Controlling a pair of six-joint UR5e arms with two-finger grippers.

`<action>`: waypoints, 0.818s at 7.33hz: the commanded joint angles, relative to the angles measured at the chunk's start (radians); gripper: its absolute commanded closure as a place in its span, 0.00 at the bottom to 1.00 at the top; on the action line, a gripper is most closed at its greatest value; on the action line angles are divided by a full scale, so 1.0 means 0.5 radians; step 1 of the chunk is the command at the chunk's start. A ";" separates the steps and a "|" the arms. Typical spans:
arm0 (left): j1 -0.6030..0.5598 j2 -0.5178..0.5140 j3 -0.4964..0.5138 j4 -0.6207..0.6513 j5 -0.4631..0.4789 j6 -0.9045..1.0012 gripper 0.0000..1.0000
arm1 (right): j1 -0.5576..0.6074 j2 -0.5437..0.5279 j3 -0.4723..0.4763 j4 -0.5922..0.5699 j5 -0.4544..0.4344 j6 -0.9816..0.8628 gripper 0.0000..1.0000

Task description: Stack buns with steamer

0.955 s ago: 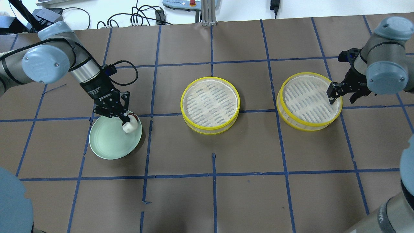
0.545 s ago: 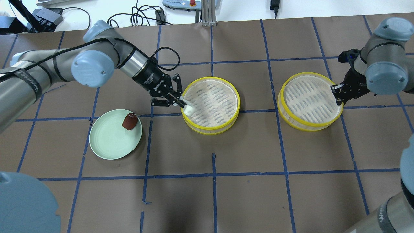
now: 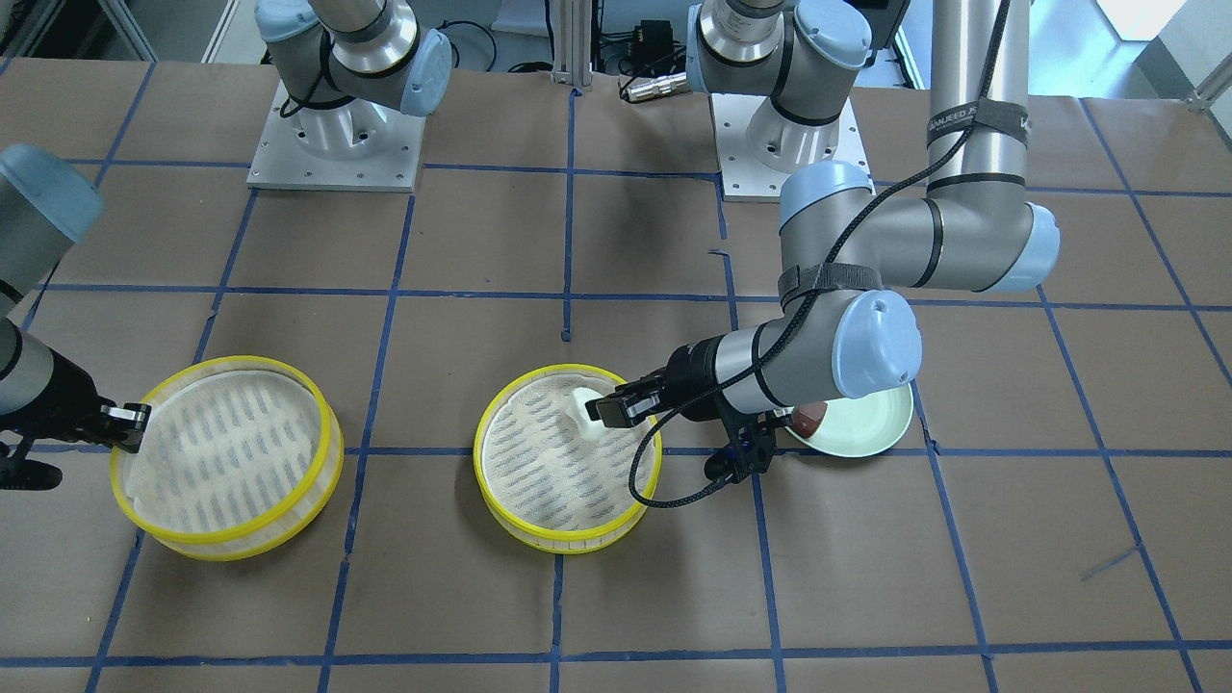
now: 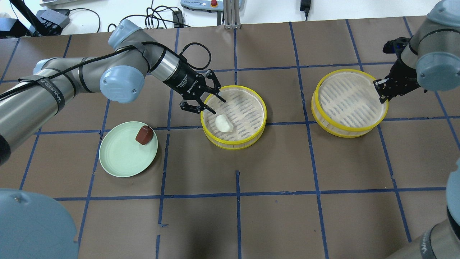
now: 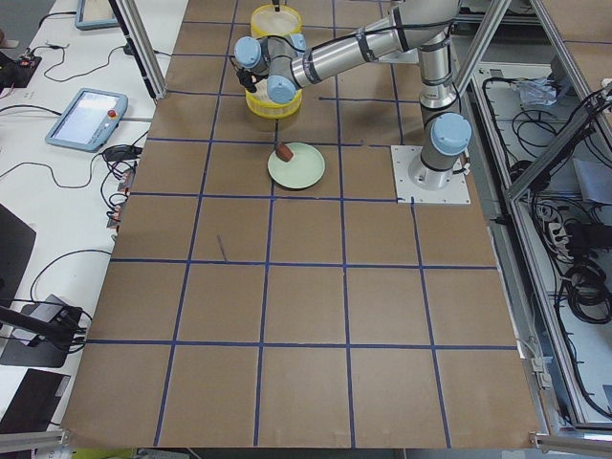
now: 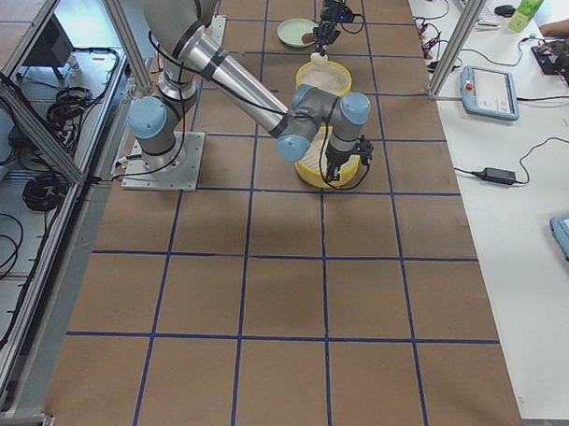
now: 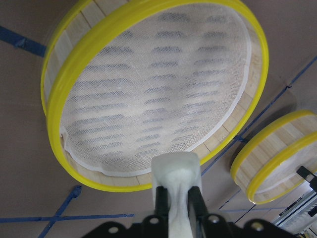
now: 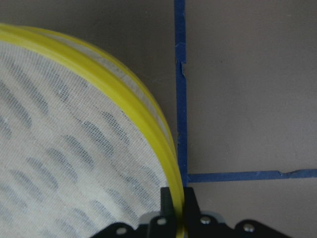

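Observation:
My left gripper needs to next move to the pale green plate and close on the sides of the red-brown bun (image 3: 808,418).
The white bun (image 4: 223,124) lies on the mesh of the middle yellow-rimmed steamer (image 4: 246,106), near its left rim. My left gripper (image 4: 218,107) hovers just over that rim with its fingers apart in the overhead view. In the left wrist view the bun (image 7: 176,173) shows between the fingers. The red-brown bun (image 4: 144,135) sits on the pale green plate (image 4: 122,158). My right gripper (image 4: 381,90) is shut on the right rim of the right steamer (image 4: 346,102), and the right wrist view shows the yellow rim (image 8: 148,114) between the fingers.
In the front view the middle steamer (image 3: 558,481) is at centre, with the plate (image 3: 871,423) to its right and the right steamer (image 3: 231,452) to its left. Cables and a pendant lie past the table's far edge (image 4: 201,21). Blue tape lines grid the brown table.
My left gripper carried the white bun from the plate to the middle steamer and let it go. My right gripper shut on the right steamer's rim, and that steamer has shifted away from me.

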 commanded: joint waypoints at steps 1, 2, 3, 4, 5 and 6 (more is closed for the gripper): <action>0.002 0.001 0.006 0.017 0.021 0.009 0.00 | 0.091 -0.084 -0.140 0.228 0.063 0.157 0.92; 0.020 0.019 0.006 0.011 0.188 0.082 0.00 | 0.241 -0.133 -0.208 0.335 0.057 0.316 0.92; 0.090 0.044 -0.015 -0.017 0.512 0.474 0.00 | 0.400 -0.158 -0.272 0.427 0.057 0.624 0.91; 0.151 0.068 -0.024 -0.114 0.749 0.818 0.00 | 0.593 -0.158 -0.288 0.428 0.039 0.879 0.92; 0.182 0.075 -0.040 -0.121 1.210 1.183 0.00 | 0.765 -0.158 -0.282 0.428 0.036 1.183 0.92; 0.186 0.075 -0.091 -0.118 1.546 1.396 0.00 | 0.928 -0.131 -0.282 0.395 0.036 1.420 0.92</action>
